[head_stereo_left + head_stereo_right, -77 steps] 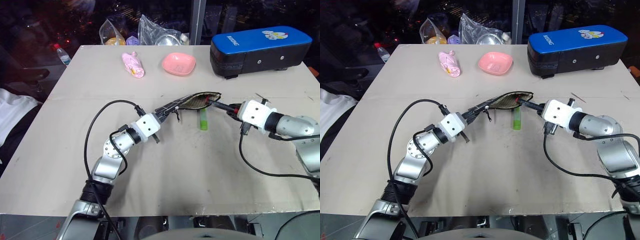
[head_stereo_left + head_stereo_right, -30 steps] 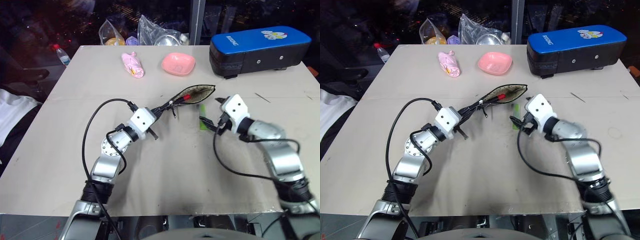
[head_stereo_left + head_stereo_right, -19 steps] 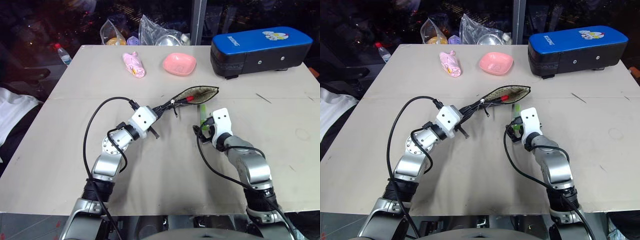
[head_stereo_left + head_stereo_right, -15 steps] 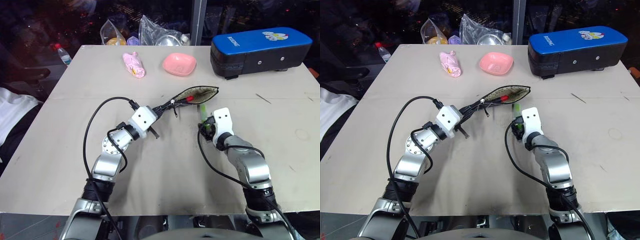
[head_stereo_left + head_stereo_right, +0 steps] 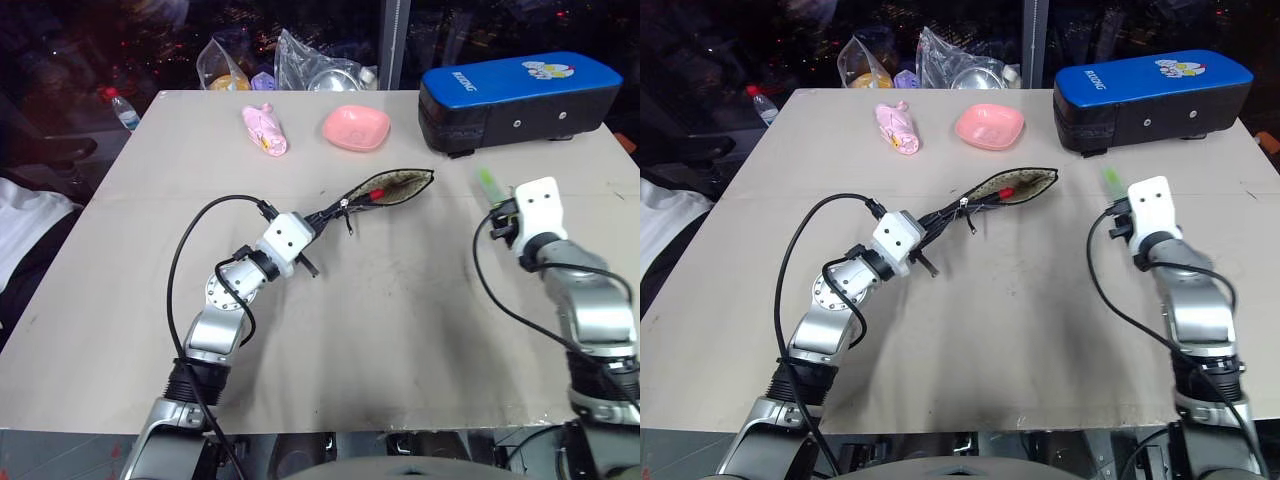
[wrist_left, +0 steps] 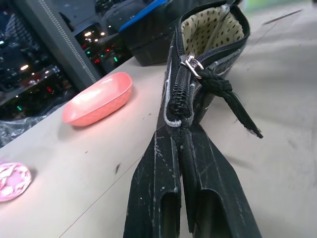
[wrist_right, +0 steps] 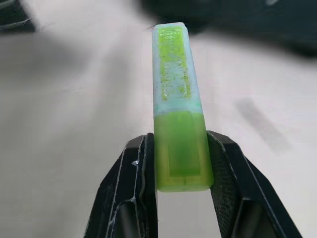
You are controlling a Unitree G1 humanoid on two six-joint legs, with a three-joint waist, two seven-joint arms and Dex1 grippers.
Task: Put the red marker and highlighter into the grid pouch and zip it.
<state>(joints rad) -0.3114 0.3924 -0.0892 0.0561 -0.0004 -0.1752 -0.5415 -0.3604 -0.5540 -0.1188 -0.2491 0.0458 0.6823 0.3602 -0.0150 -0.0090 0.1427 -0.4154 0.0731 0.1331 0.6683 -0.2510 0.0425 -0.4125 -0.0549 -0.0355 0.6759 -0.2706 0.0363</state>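
Observation:
Next, my right gripper releases the highlighter that I have, setting it on the dotted lining inside the grid pouch's opening [image 5: 400, 198], beside the red marker.
My left gripper [image 6: 181, 144] is shut on the zipper edge of the grid pouch [image 5: 400, 187] and holds it raised above the table, its dotted tan lining [image 6: 213, 29] showing through the open mouth. The red marker [image 5: 376, 194] lies inside that mouth with its red end showing. Well to the right of the pouch, my right gripper [image 7: 181, 144] is shut on the light-green highlighter [image 7: 176, 89]. The highlighter [image 5: 487, 181] sticks out past the fingers, lifted off the table.
A big blue-and-black case [image 5: 520, 95] stands at the back right. A pink bowl [image 5: 357, 127] and a pink wrapped item [image 5: 266, 130] lie at the back middle. Plastic bags [image 5: 300, 65] and a bottle [image 5: 122, 108] sit beyond the table [image 5: 400, 330] edge.
My right gripper closed on the highlighter beside the pouch, lifted it off the table and swung it out to the right. The left gripper and the pouch stayed put.

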